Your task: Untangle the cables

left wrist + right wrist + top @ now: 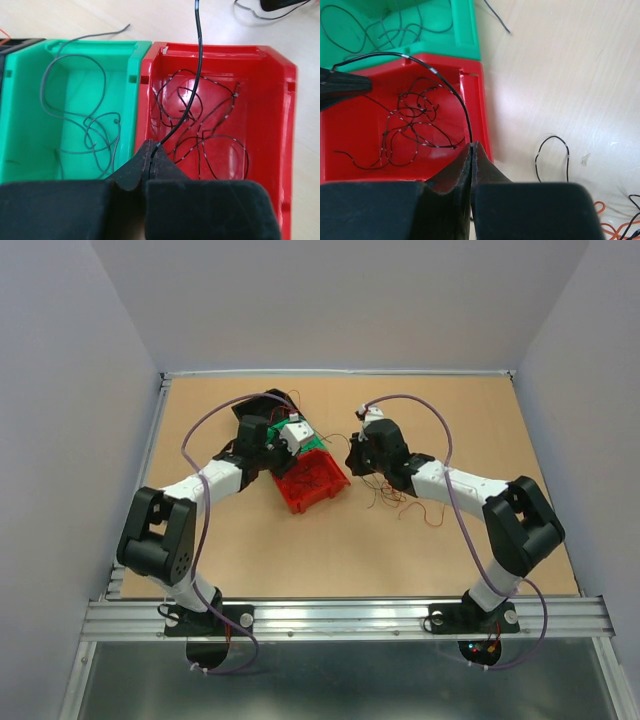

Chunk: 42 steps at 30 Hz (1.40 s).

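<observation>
The black cable makes a long arc from the left gripper to the right gripper, so next the left gripper opens and takes the cable closer to the right gripper (468,124).
One thin black cable with white bands (196,75) is stretched between both grippers above the red bin (280,125). My left gripper (151,146) is shut on one end of it, over the wall between the green bin (30,100) and the red one. My right gripper (472,145) is shut on the other end, at the red bin's (350,165) right rim. From there the cable (445,82) arcs to the left fingers (342,85). Several black banded cables (210,135) lie tangled inside the red bin. Grey cables (85,125) lie in the green bin.
A black bin (270,400) stands behind the left gripper (290,445). Loose red, orange and black cables (400,502) lie on the table under the right arm, near the right gripper (352,462). A black loop (552,155) and an orange cable (615,227) lie right of the red bin.
</observation>
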{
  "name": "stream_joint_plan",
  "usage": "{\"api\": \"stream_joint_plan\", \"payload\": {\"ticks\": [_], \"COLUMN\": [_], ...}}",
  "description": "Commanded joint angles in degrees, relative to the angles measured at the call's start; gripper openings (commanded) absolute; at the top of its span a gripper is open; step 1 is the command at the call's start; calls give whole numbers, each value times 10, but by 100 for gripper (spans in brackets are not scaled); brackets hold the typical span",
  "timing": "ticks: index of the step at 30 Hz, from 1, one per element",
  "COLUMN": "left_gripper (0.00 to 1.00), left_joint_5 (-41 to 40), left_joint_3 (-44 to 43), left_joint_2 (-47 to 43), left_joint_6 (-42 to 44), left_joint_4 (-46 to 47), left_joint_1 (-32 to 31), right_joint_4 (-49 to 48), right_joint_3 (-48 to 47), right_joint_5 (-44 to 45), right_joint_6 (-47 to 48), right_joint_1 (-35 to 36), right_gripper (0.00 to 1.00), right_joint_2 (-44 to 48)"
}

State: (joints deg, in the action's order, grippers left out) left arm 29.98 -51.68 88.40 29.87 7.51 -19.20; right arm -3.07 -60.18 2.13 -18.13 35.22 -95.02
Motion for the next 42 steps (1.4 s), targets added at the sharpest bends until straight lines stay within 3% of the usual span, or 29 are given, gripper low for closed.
{"api": "stream_joint_plan", "payload": {"ticks": [1, 4, 10, 14, 22, 33, 42], "left_gripper": [0, 0, 0, 0, 0, 0, 0], "left_joint_5": [-105, -176, -208, -234, -251, -251, -230], "left_joint_3": [-43, -40, -50, -44, -41, -41, -31], "left_joint_2": [41, 61, 66, 54, 74, 71, 41], "left_joint_6": [17, 27, 25, 24, 26, 29, 38], "left_joint_4": [-36, -38, -68, -74, -72, -73, -74], "left_joint_1": [-51, -87, -94, -93, -94, -94, -94], "right_joint_4": [29, 91, 107, 115, 109, 55, 40], "right_joint_3": [-36, -78, -93, -95, -71, -49, -63], "right_joint_5": [-1, 22, 36, 113, 28, -13, 34], "right_joint_6": [-5, 7, 6, -32, -121, -118, -85], "right_joint_1": [-11, -12, -11, -18, -114, -113, -72], "right_gripper": [0, 1, 1, 0, 1, 0, 1], "right_joint_2": [-32, -70, -99, -104, -89, -44, -14]}}
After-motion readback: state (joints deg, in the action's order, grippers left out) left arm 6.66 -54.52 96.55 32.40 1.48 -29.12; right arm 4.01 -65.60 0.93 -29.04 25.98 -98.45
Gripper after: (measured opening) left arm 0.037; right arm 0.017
